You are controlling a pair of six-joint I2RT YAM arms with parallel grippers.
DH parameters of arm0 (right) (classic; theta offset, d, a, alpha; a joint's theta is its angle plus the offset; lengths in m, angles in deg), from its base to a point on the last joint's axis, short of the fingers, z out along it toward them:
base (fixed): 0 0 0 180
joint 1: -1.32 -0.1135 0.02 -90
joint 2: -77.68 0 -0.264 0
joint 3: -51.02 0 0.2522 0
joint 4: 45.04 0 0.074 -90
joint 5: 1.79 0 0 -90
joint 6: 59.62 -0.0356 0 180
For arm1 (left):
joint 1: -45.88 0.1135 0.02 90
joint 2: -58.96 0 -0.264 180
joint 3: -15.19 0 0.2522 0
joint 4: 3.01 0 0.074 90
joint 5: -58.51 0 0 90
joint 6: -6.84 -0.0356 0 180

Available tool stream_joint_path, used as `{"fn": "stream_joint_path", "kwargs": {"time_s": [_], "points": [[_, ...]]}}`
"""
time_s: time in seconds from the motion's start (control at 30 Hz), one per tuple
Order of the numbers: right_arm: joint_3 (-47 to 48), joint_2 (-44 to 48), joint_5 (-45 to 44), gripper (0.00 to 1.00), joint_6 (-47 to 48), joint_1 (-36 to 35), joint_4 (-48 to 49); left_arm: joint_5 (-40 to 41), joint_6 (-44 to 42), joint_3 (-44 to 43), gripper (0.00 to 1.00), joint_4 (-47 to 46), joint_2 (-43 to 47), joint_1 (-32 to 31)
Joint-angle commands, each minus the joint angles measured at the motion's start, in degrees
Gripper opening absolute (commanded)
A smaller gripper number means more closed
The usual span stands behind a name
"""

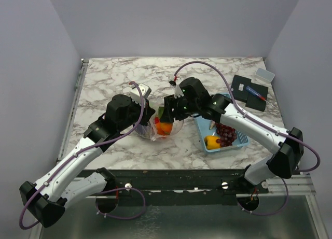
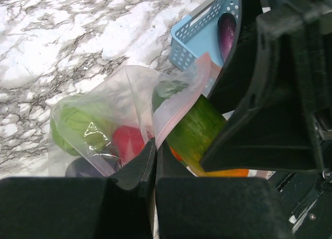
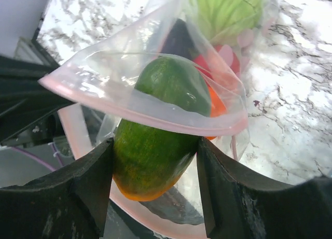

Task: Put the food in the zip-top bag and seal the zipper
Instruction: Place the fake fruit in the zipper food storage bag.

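Note:
The orange end of the toy fruit is at the bag's opening, so I should let go of it with my right gripper, pinch the opening's free edge point(image 3: 239, 125) and help lift the bag.
The clear zip-top bag point(image 1: 154, 130) lies at the table's middle, its pinkish zipper point(image 3: 155, 120) gaping open. Inside show a green cabbage point(image 2: 72, 125), a red tomato point(image 2: 128, 141) and a dark eggplant point(image 3: 179, 37). My left gripper point(image 2: 154, 148) is shut on the bag's mouth edge and holds it up. My right gripper point(image 3: 154, 145) is shut on a green-and-orange toy fruit point(image 3: 150, 161), whose front half sits inside the bag's mouth. In the top view the right gripper point(image 1: 167, 110) meets the bag from the right.
A light-blue basket point(image 1: 236, 143) to the right of the bag holds dark grapes point(image 1: 226, 132) and a yellow pepper point(image 1: 211, 141); a purple eggplant point(image 2: 226, 31) also lies in it. Black pads with a pen point(image 1: 251, 91) and a clear box point(image 1: 264, 74) lie at the back right.

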Motion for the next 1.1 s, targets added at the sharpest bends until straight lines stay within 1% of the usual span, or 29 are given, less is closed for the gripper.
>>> {"fn": "stream_joint_path", "kwargs": {"time_s": [0.0, 0.13, 0.17, 0.2, 0.4, 0.5, 0.57, 0.6, 0.7, 0.9, 1.07], "points": [[3.0, -3.0, -9.1, 0.08, -2.5, -0.4, -4.3, -1.8, -0.8, -1.1, 0.00, -0.4, 0.0, 0.0], [4.2, -5.0, -16.9, 0.08, -3.6, -0.5, -6.7, -2.2, -0.8, -1.2, 0.00, -0.4, 0.2, 0.0], [4.2, -5.2, -19.1, 0.09, -3.9, -0.7, -7.2, -2.2, -0.8, -1.2, 0.00, -0.4, 0.3, 0.0], [4.2, -5.2, -20.9, 0.12, -4.3, -0.7, -7.5, -2.2, -0.8, -1.1, 0.00, -0.4, 0.3, 0.0], [3.5, -4.1, -25.0, 0.54, -5.4, -0.9, -7.6, -2.0, -0.8, -1.2, 0.00, -0.4, 0.3, 0.0], [2.5, -2.4, -24.8, 0.71, -5.6, -0.9, -6.2, -1.8, -0.8, -1.2, 0.00, -0.4, 0.3, -0.1], [2.0, -1.3, -23.7, 0.80, -5.6, -0.9, -5.2, -1.7, -0.8, -1.2, 0.00, -0.3, 0.2, -0.1], [1.7, -0.9, -23.3, 0.82, -5.6, -0.9, -4.9, -1.7, -0.8, -1.2, 0.00, -0.3, 0.2, 0.0], [1.4, -0.1, -22.3, 0.84, -5.8, -0.9, -4.6, -1.4, -0.7, -1.2, 0.00, -0.4, 0.1, 0.0], [0.3, 3.4, -22.1, 0.84, -6.5, -0.9, -3.8, -1.0, -0.8, -1.1, 0.00, -0.3, -0.1, 0.0], [-0.8, 7.8, -24.0, 0.84, -7.1, -0.9, -4.1, -0.9, -0.6, -1.1, 0.00, -0.3, -0.1, 0.0]]}}
